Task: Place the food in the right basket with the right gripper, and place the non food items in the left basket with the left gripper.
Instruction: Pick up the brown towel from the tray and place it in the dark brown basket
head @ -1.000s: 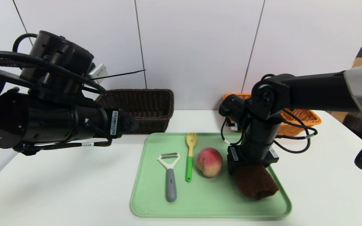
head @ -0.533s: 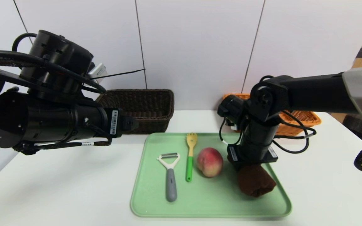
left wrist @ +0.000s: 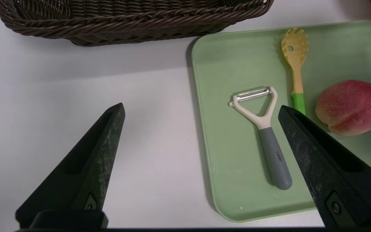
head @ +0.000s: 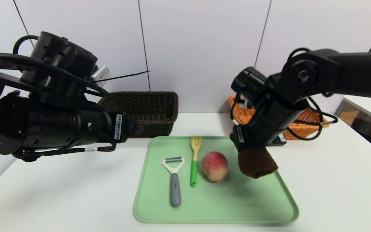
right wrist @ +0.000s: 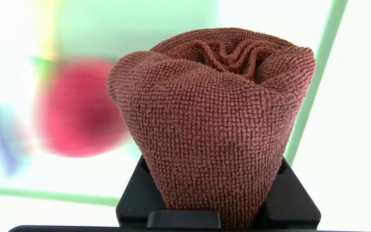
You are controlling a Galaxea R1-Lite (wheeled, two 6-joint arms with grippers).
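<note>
Next, I release the brown towel with my right gripper inside the dark brown basket, at its end [head: 164, 110] nearest the orange basket.
My right gripper [head: 251, 149] is shut on the rolled brown towel [head: 257, 163], which hangs in the air over the right side of the green tray [head: 224, 206]. In the right wrist view the towel [right wrist: 214, 112] fills the space between the fingers. The peach [head: 215, 166] lies on the tray just left of the towel. The yellow-green fork [head: 194, 159] and the white-grey peeler [head: 173, 180] lie further left. My left gripper [left wrist: 201, 108] hovers open and empty over the table by the tray's left edge, in front of the dark brown left basket [head: 147, 109]. The orange right basket [head: 311, 122] stands behind the right arm.
Both baskets stand at the back of the white table against the wall. The bulky left arm [head: 43, 122] reaches in from the left at mid height. Cables hang from the right arm in front of the orange basket.
The right gripper shut on the towel and lifted it off the tray, moving up and slightly back. The left arm stayed still.
</note>
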